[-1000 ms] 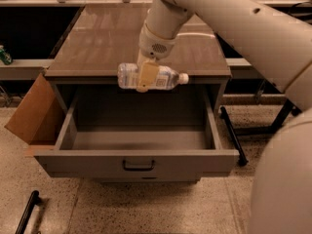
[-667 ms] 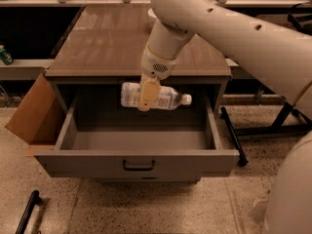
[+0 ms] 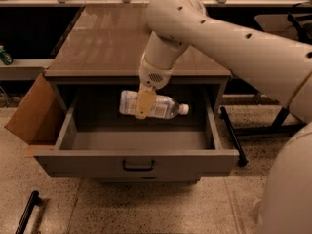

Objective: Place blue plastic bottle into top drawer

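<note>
The robot's gripper will release the blue plastic bottle, now held above the open top drawer, on the middle of the drawer's bottom (image 3: 157, 135), behind the front panel.
The blue plastic bottle (image 3: 161, 106) is clear with a pale label and a white cap pointing right. It lies on its side in my gripper (image 3: 144, 103), which is shut on its middle. The bottle hangs above the open top drawer (image 3: 136, 162), over the middle of the drawer floor. The drawer is grey, pulled fully out, with a dark bar handle (image 3: 138, 166) on its front panel. My white arm (image 3: 229, 43) reaches in from the right over the cabinet top.
The brown cabinet top (image 3: 122, 38) lies behind the drawer. A cardboard box (image 3: 31, 116) leans against the drawer's left side. A black bar (image 3: 233, 135) lies on the speckled floor at the right, another at the lower left (image 3: 27, 213).
My gripper has lowered the bottle from the cabinet's front edge down toward the open drawer, moving slightly right. The drawer has not moved.
</note>
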You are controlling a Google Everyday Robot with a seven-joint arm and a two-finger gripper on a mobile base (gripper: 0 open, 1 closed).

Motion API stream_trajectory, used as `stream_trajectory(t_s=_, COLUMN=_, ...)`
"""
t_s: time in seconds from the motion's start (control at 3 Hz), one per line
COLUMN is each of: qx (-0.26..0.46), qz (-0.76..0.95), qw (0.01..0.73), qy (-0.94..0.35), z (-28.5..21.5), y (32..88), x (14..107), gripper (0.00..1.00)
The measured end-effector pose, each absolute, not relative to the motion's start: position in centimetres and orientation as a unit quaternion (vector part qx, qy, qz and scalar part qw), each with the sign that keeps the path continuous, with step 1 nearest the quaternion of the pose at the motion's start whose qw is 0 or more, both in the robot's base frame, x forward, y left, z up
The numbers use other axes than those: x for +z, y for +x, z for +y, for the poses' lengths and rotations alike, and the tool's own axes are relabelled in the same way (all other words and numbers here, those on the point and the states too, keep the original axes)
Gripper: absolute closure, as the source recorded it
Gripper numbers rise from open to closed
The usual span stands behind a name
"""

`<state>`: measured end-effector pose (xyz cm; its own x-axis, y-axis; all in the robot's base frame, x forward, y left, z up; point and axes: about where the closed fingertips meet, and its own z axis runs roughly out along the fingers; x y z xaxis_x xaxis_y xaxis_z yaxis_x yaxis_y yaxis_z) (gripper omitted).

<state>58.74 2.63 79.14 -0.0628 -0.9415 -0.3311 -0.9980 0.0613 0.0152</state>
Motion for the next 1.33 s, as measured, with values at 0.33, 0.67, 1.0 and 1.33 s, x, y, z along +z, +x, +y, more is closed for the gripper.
stream_trajectory(t_s=0.33, qx=0.126, qz=0.757, qw=0.079, qy=-0.636, z=3.1, y=57.7, x=75.3, gripper=1.0)
stream_trajectory(t_s=0.67, qx=0.115, qz=0.804, qw=0.059, qy=-0.581, z=2.4, y=57.3, x=72.5, gripper=1.0)
stream_trajectory(t_s=1.0, qx=0.109, qz=0.839, qw=0.052, qy=-0.531, z=1.9, y=57.5, x=69.6, gripper=1.0)
stream_trajectory(t_s=1.33, qx=0.113, qz=0.855, qw=0.053, qy=-0.503, z=1.8, y=58.1, x=66.9, gripper=1.0)
